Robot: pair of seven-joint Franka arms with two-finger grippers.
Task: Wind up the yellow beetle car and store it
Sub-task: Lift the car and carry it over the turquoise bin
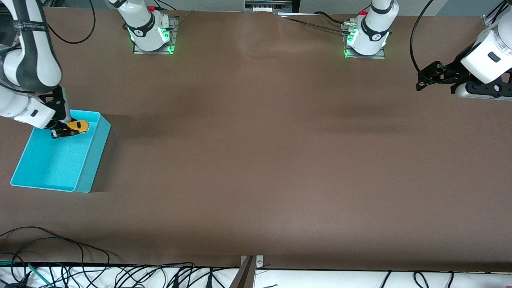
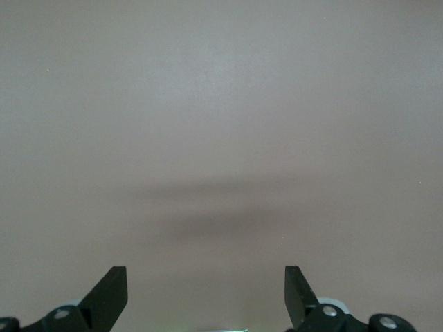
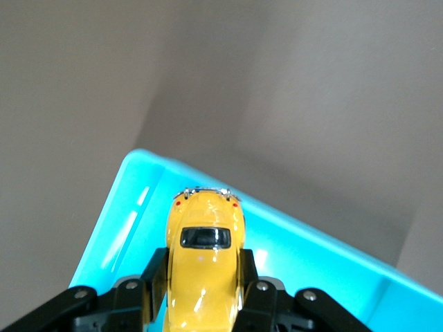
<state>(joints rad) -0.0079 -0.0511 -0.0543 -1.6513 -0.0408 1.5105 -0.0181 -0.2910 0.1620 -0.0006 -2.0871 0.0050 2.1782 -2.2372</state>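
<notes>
I should use my right gripper to release the yellow beetle car on the bottom of the teal bin, at the end (image 1: 73, 138) nearest the bases. The car is now in the air over the bin.
The yellow beetle car (image 1: 79, 126) is a tiny rounded toy with dark windows. My right gripper (image 1: 72, 129) is shut on it and holds it in the air over the teal bin (image 1: 52, 168), inside the bin's corner nearest the robots' bases. In the right wrist view the car (image 3: 203, 270) sits clamped between the two black fingers (image 3: 154, 273), with the bin's rim (image 3: 128, 176) under it. My left gripper (image 1: 424, 80) waits open over bare table at the left arm's end. The left wrist view shows its fingertips (image 2: 111, 290) wide apart with nothing between them.
The teal bin stands at the right arm's end of the table and holds nothing else. Both arm bases (image 1: 151, 32) (image 1: 366, 36) stand along the table's edge farthest from the front camera. Cables (image 1: 80, 272) lie past the table's nearest edge.
</notes>
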